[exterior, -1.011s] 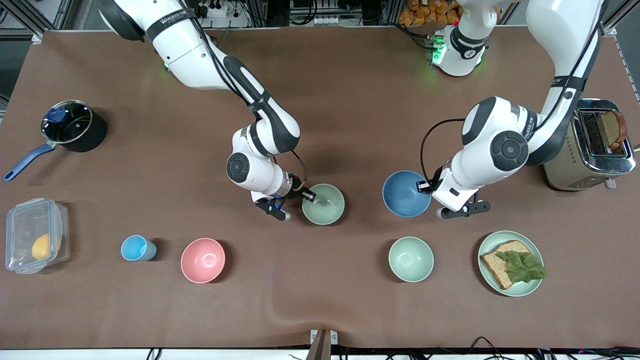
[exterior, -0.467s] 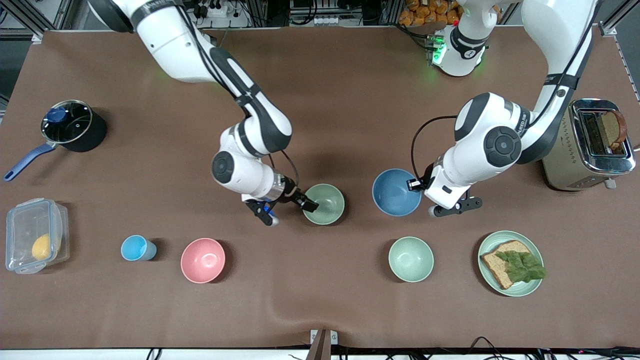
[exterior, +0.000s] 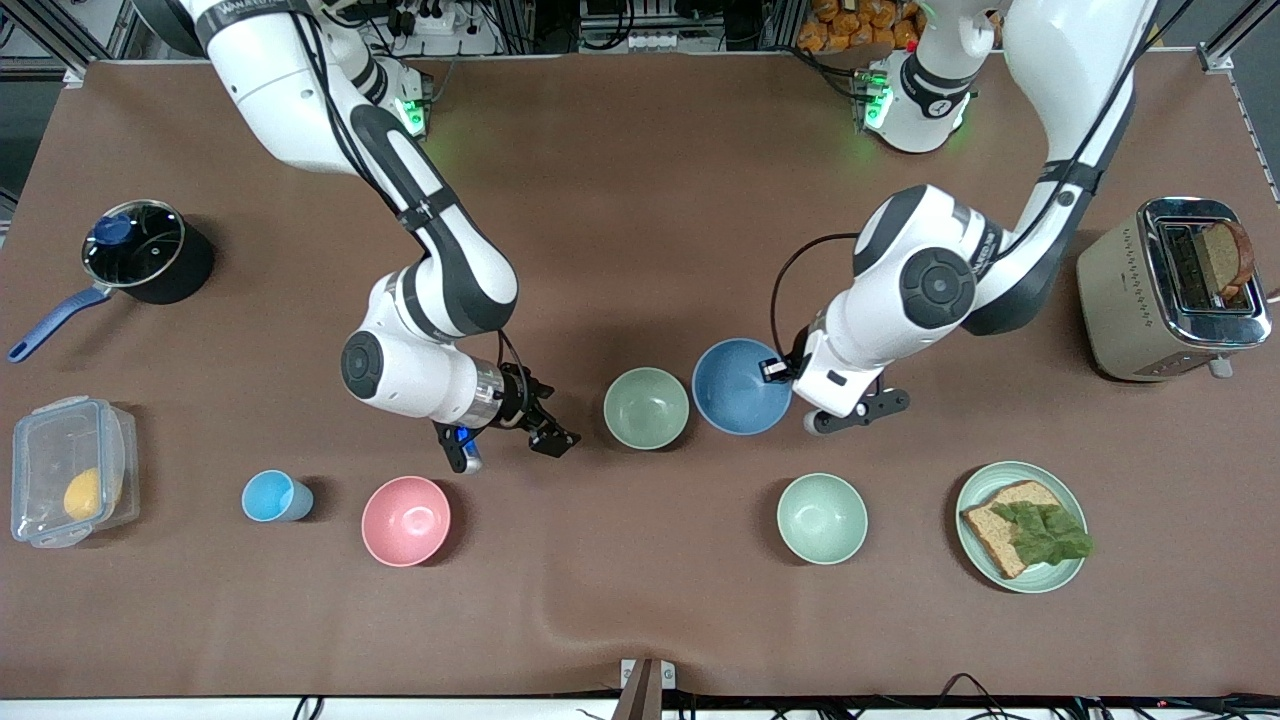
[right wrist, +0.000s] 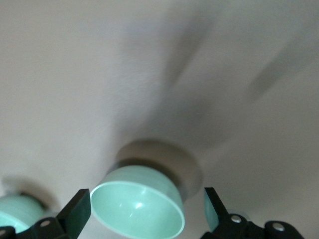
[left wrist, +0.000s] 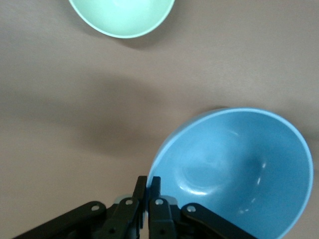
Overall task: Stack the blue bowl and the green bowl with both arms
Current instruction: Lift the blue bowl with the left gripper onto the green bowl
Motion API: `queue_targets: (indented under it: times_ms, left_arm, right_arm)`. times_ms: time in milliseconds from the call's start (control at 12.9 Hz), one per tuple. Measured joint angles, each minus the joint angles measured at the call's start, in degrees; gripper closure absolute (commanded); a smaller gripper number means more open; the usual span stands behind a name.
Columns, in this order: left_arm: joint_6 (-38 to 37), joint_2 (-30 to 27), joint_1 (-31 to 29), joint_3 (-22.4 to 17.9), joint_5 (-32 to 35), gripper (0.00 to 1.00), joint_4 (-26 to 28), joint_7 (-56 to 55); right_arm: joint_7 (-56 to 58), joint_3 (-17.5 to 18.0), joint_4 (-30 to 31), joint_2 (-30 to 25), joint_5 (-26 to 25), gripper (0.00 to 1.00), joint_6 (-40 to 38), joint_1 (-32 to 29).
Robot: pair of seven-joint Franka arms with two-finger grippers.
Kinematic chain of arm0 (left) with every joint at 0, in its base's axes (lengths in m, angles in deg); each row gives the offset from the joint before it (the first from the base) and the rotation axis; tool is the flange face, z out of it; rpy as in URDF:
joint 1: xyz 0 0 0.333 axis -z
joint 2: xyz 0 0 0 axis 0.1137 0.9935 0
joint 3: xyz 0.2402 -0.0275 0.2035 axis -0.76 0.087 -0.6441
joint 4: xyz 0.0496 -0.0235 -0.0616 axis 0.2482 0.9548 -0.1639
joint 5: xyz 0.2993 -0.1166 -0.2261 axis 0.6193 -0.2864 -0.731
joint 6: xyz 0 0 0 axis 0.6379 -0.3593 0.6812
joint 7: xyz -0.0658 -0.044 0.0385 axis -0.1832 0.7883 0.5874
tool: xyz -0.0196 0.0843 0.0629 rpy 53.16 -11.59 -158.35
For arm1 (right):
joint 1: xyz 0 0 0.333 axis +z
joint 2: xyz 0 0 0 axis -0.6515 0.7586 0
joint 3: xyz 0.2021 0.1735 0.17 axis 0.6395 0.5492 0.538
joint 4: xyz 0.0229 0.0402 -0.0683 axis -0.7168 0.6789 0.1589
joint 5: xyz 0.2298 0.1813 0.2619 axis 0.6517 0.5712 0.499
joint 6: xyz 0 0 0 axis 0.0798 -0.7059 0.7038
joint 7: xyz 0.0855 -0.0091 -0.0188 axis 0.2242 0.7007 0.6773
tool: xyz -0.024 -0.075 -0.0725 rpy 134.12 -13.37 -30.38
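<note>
The robot's left gripper should release the blue bowl inside the green bowl [exterior: 642,409] nearest the robot's open right gripper.
The blue bowl [exterior: 740,388] is tilted, and my left gripper [exterior: 783,372] is shut on its rim at the edge toward the left arm's end. The wrist view shows the fingers [left wrist: 155,185] pinching the rim of the blue bowl [left wrist: 234,169]. Its other edge is right beside the green bowl [exterior: 646,408], which stands upright on the table. My right gripper [exterior: 550,430] is open and empty, low over the table, a short way from the green bowl toward the right arm's end. In the right wrist view the green bowl [right wrist: 137,209] shows farther off between the open gripper [right wrist: 144,199].
A paler mint bowl [exterior: 822,518] [left wrist: 122,15], a pink bowl [exterior: 405,520] and a light-blue cup [exterior: 272,496] stand nearer the front camera. A plate with bread [exterior: 1020,525] and a toaster [exterior: 1170,290] are at the left arm's end. A pot [exterior: 140,250] and a plastic box [exterior: 70,485] are at the right arm's end.
My right gripper has left the green bowl's rim and drawn back toward the right arm's end. My left gripper has carried the blue bowl sideways up to the green bowl.
</note>
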Motion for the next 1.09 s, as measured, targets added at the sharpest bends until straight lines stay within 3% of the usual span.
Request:
queue_targets:
  times_ms: [389, 1089]
  left_arm:
    - [4.79, 4.50, 3.07, -0.13, 0.00, 1.00, -2.17, -4.63]
    - [11.42, 10.21, 7.81, -0.27, 3.87, 1.00, -2.29, -10.46]
  right_arm:
    - [-4.80, 0.29, -0.84, 5.27, 0.00, 0.00, 7.14, 2.95]
    - [-8.26, 0.20, -1.11, 7.09, 0.00, 0.00, 10.82, 4.20]
